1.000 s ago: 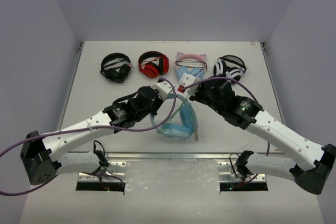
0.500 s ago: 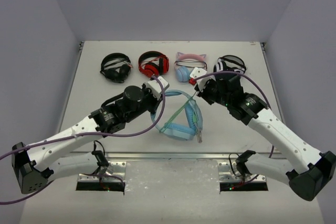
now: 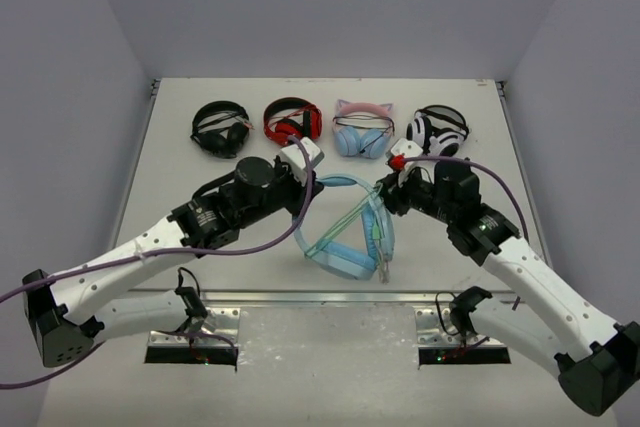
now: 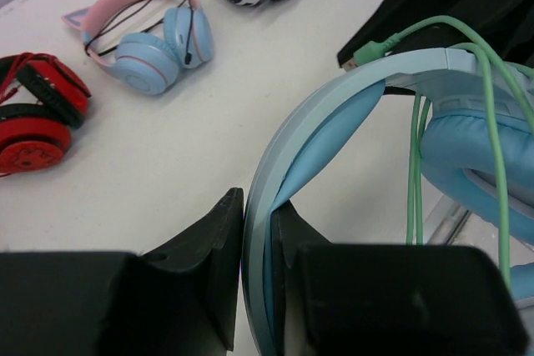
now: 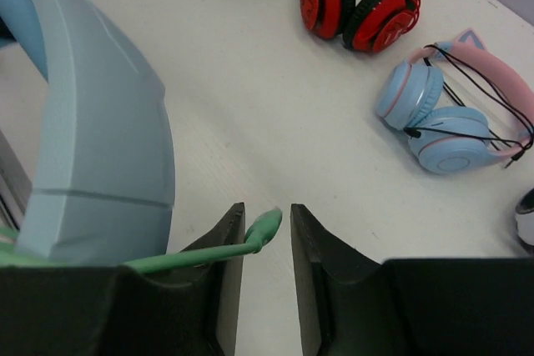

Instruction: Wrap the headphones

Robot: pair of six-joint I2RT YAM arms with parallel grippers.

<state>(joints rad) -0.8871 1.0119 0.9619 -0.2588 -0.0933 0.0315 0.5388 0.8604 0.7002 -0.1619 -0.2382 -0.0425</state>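
The robot's left gripper should release the light-blue headphones, now tilted at the table's middle, on the table point(image 3: 225, 204) just in front of the black pair.
The light-blue headphones point(image 3: 345, 237) stand tilted at the table's middle, with the pale-green cable point(image 3: 378, 232) wound round them and stretched across their opening. My left gripper point(image 3: 312, 180) is shut on the blue band point(image 4: 350, 89), which runs between its jaws point(image 4: 257, 210). Cable strands point(image 4: 415, 172) hang beside the blue earcup point(image 4: 476, 156). My right gripper point(image 3: 383, 192) is to the right of the band point(image 5: 92, 122). Its jaws point(image 5: 267, 210) stand narrowly apart, and the green cable plug point(image 5: 264, 228) lies between them against the left finger.
Along the back lie a black pair point(image 3: 221, 129), a red pair point(image 3: 292, 122), a pink cat-ear pair point(image 3: 362, 132) and a white-and-black pair point(image 3: 437, 129). The red pair point(image 5: 359, 2) and cat-ear pair point(image 5: 450, 118) lie beyond my right jaws. The table's front edge is a metal rail point(image 3: 320, 297).
My right gripper has drawn away to the right and nearer, taking the cable end along. The left gripper has kept its hold on the band, and the headphones have tipped up and spread out.
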